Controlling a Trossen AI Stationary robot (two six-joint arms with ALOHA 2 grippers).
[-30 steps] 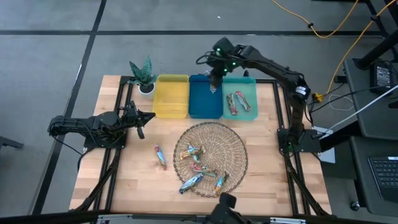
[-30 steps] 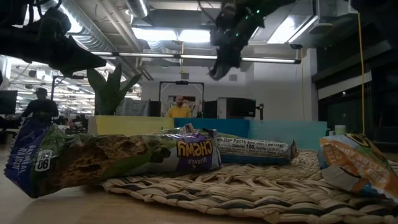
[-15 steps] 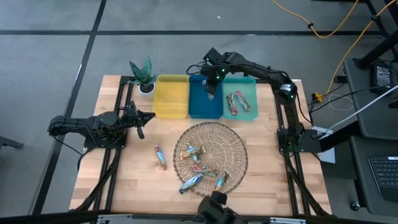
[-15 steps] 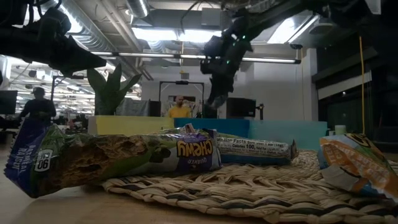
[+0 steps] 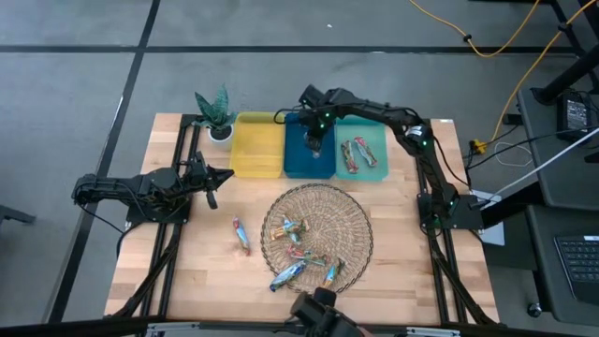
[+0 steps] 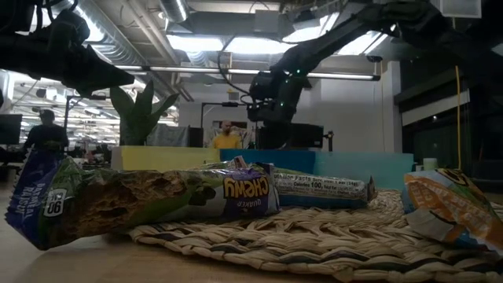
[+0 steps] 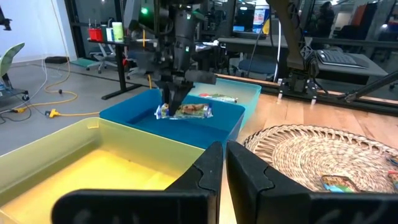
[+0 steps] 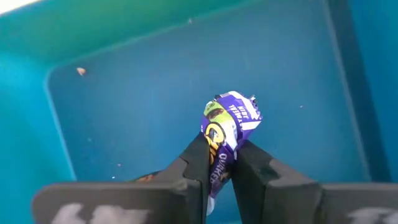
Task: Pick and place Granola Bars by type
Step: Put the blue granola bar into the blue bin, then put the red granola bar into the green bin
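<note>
I will use my right gripper to put down and release the blue-purple granola bar on the middle of the blue bin's bottom (image 5: 309,152) (image 8: 188,134).
My right gripper (image 5: 315,142) reaches down into the blue bin (image 5: 309,161) and is shut on a blue-purple granola bar (image 8: 229,118), which also shows in the left wrist view (image 7: 184,111). The teal bin (image 5: 372,140) holds two bars (image 5: 356,154). The round woven basket (image 5: 348,217) holds several bars (image 5: 299,251). One mostly blue bar (image 5: 241,234) lies on the table. The yellow bin (image 5: 257,145) shows no bars. My left gripper (image 5: 211,183) waits, shut and empty, at the table's left. My right gripper pinches the bar between its two fingers (image 8: 194,155), near one end of the wrapper (image 7: 164,111). The fingers come from above, pointing down. The bar sticks out sideways from the fingers, about level, low inside the blue bin; whether it touches the floor I cannot tell.
A small green potted plant (image 5: 215,112) stands at the far left beside the yellow bin. The three bins stand in a row along the far edge. Bare wood lies between my left gripper and the basket. People show in the room beyond the table.
My right gripper has gone down and a little toward the table's left, from above the blue bin's far rim into the bin, carrying the bar with it.
</note>
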